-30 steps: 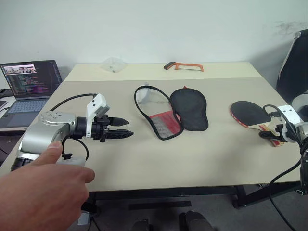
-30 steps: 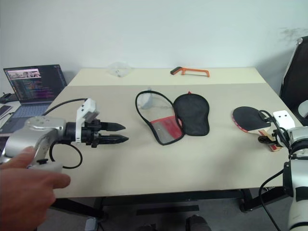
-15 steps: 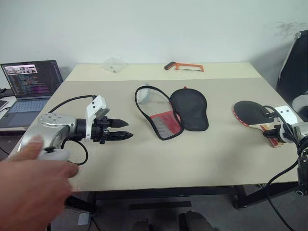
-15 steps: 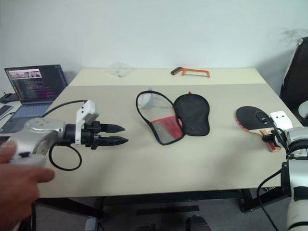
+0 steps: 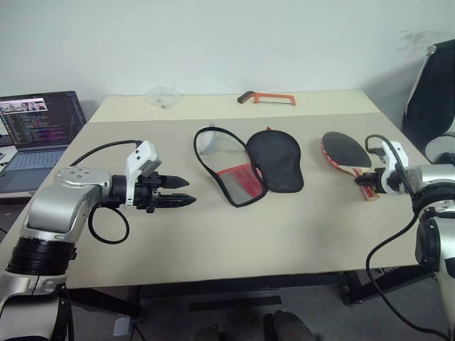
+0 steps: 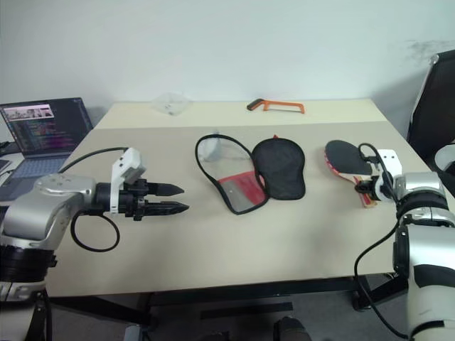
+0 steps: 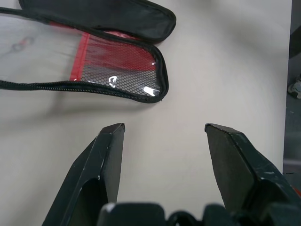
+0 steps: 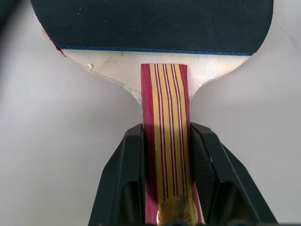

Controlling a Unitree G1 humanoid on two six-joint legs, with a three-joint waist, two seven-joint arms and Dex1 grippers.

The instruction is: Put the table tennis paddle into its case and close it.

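Note:
Next, my right gripper lets go of the table tennis paddle on the case's black flap (image 5: 276, 155), next to the red mesh panel.
The table tennis paddle (image 5: 343, 149) has a black face and a striped wood handle (image 8: 164, 117). It lies flat-faced to the right of the case, and I cannot tell whether it rests on the table or hangs just over it. My right gripper (image 5: 365, 185) is shut on the handle, one finger (image 8: 127, 160) on each side. The case (image 5: 276, 160) lies open at mid table, with its red mesh panel (image 7: 117, 66) and black-rimmed clear cover (image 5: 213, 135) to the left of the black flap. My left gripper (image 5: 186, 193) hovers open left of the case, pointing at it, with nothing between its fingers (image 7: 110, 146).
An orange hacksaw (image 5: 266, 98) and a clear plastic piece (image 5: 162, 96) lie at the table's far edge. A laptop (image 5: 39, 128) stands on a side desk at the left. A black chair (image 5: 430, 85) stands past the right edge. Bare tabletop (image 5: 284, 227) stretches in front of the case.
My right gripper has shut on the paddle's handle and moved the paddle left toward the case. The person's hand at the lower left has gone from view. The left gripper has stayed put.

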